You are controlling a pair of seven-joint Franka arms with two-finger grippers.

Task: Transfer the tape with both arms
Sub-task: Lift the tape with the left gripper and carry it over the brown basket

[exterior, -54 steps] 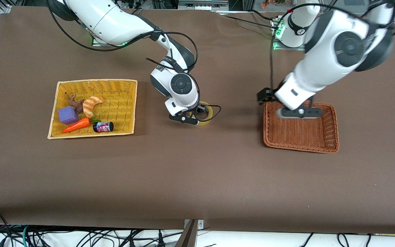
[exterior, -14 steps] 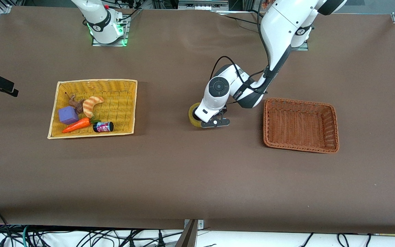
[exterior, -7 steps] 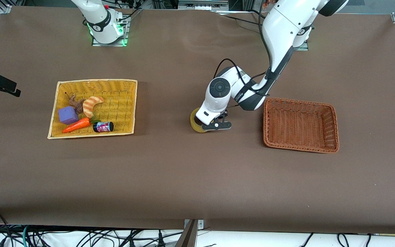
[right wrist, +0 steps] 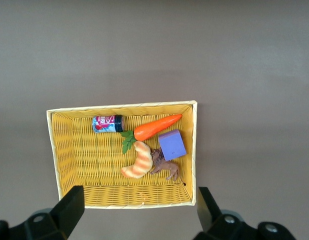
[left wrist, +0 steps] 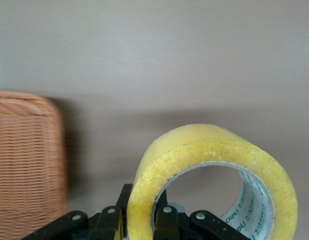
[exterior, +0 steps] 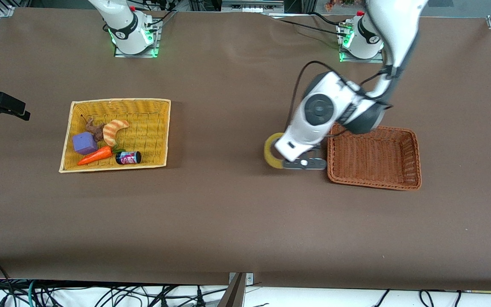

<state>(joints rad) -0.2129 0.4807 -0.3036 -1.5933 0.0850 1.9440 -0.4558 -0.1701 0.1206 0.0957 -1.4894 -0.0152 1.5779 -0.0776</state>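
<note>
The robot's left gripper will set the tape down inside the brown basket (exterior: 362, 155), toward the basket's end that faces the middle of the table.
The tape (exterior: 271, 150), a yellowish ring with a grey-white core, is held off the table by my left gripper (exterior: 303, 163), just beside the brown basket's (exterior: 373, 184) end that faces the middle of the table. In the left wrist view the two fingers pinch the tape's (left wrist: 209, 165) wall, one inside the ring and one outside, at my left gripper (left wrist: 140, 220). My right gripper (exterior: 2, 106) hangs high at the right arm's end of the table. It is open and empty in its wrist view (right wrist: 139, 205).
A yellow basket (exterior: 119, 101) toward the right arm's end holds a striped croissant toy (exterior: 114, 130), a purple cube, a carrot, a small can and a brown figure. It shows from above in the right wrist view (right wrist: 122, 106). The brown basket (left wrist: 24, 150) holds nothing.
My left gripper has come down and picked the tape up from the table, where the right gripper had left it. The right gripper has opened, risen and moved far to the side.
</note>
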